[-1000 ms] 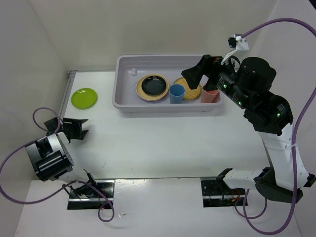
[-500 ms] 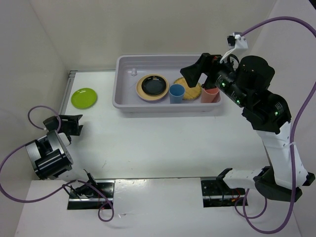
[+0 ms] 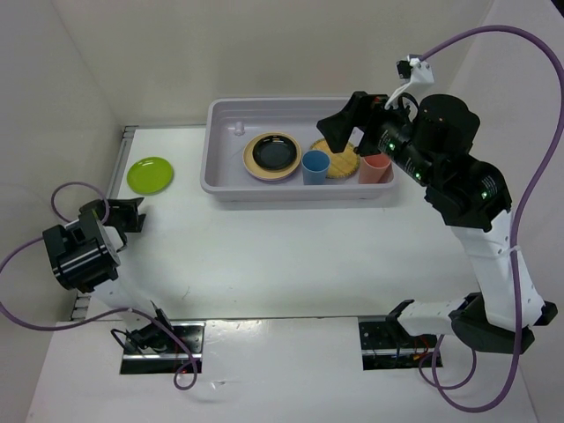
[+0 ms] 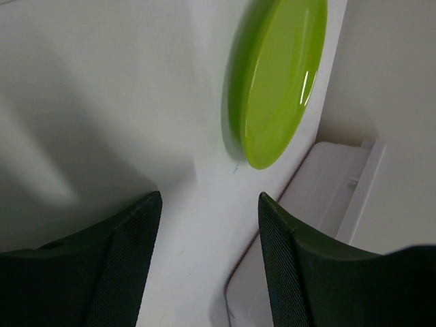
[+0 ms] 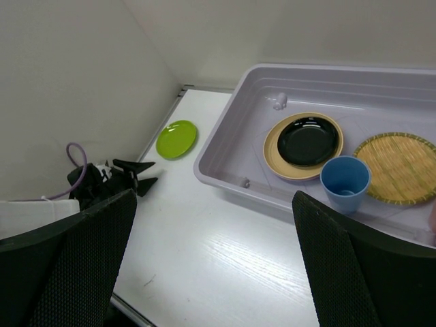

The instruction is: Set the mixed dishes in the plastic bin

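Next, I close my left gripper on the near rim (image 3: 145,192) (image 4: 253,161) of the lime green plate, on the side that faces away from the back wall.
The plastic bin (image 3: 291,191) stands at the back of the table and also shows in the right wrist view (image 5: 216,133). In it lie a black plate (image 3: 273,153) on an orange-yellow plate (image 5: 279,160), a blue cup (image 3: 315,166), a woven tan plate (image 5: 398,167) and a salmon-red cup (image 3: 375,167). I cannot make out a lavender plate. A lime green plate (image 3: 150,174) lies on the table left of the bin. My left gripper (image 3: 134,214) is open and empty, just short of the green plate (image 4: 279,82). My right gripper (image 3: 344,128) is open and empty above the bin's right part.
A metal rail (image 3: 117,167) runs along the table's left edge beside the green plate. White walls close in the table on the left, back and right. My left arm's purple cable (image 3: 66,198) loops by the left edge.
My left arm has swung left, and its gripper now sits nearer the left edge and the green plate. My right gripper has shifted slightly away from the salmon-red cup.
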